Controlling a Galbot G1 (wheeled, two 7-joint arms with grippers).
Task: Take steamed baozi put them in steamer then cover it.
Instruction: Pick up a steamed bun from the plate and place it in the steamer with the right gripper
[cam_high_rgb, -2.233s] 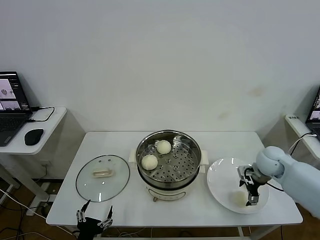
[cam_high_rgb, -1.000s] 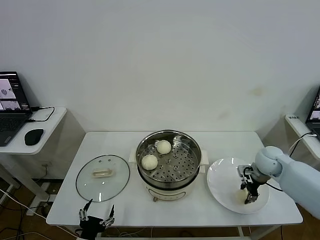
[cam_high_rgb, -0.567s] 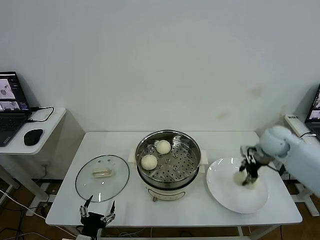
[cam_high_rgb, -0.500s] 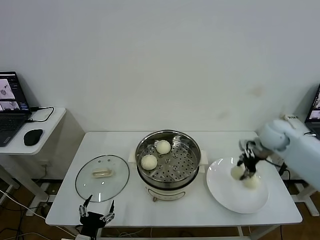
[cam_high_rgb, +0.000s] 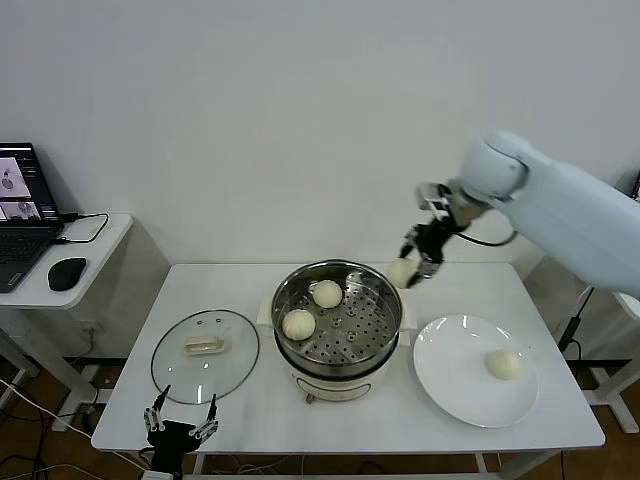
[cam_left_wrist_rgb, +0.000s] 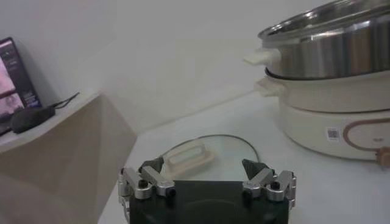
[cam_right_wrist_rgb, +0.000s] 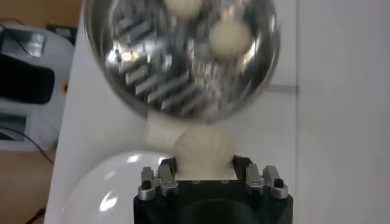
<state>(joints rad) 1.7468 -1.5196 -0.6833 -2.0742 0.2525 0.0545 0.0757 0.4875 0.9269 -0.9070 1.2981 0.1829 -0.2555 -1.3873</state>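
Next, my right gripper releases the baozi on the front part of the perforated tray (cam_high_rgb: 338, 349) (cam_right_wrist_rgb: 141, 56), closer to me than the two baozi.
My right gripper (cam_high_rgb: 414, 262) is shut on a cream-white baozi (cam_high_rgb: 401, 273) and holds it in the air just past the right rim of the steamer (cam_high_rgb: 385, 330); it also shows in the right wrist view (cam_right_wrist_rgb: 203, 148). Two baozi (cam_high_rgb: 327, 293) (cam_high_rgb: 299, 323) lie on the perforated tray, seen too in the right wrist view (cam_right_wrist_rgb: 230, 38). One baozi (cam_high_rgb: 503, 364) remains on the white plate (cam_high_rgb: 450, 375). The glass cover (cam_high_rgb: 205, 355) lies flat left of the steamer. My left gripper (cam_high_rgb: 181, 429) is open and empty at the table's front left edge.
A side table at the far left carries a laptop (cam_high_rgb: 22, 215) and a black mouse (cam_high_rgb: 67, 272). In the left wrist view the steamer's white base (cam_left_wrist_rgb: 332, 119) and the cover's handle (cam_left_wrist_rgb: 190, 160) lie ahead.
My right gripper closed on a baozi on the plate, lifted it and carried it up and left to the steamer's right rim. One baozi stays on the plate. The left gripper barely shifted.
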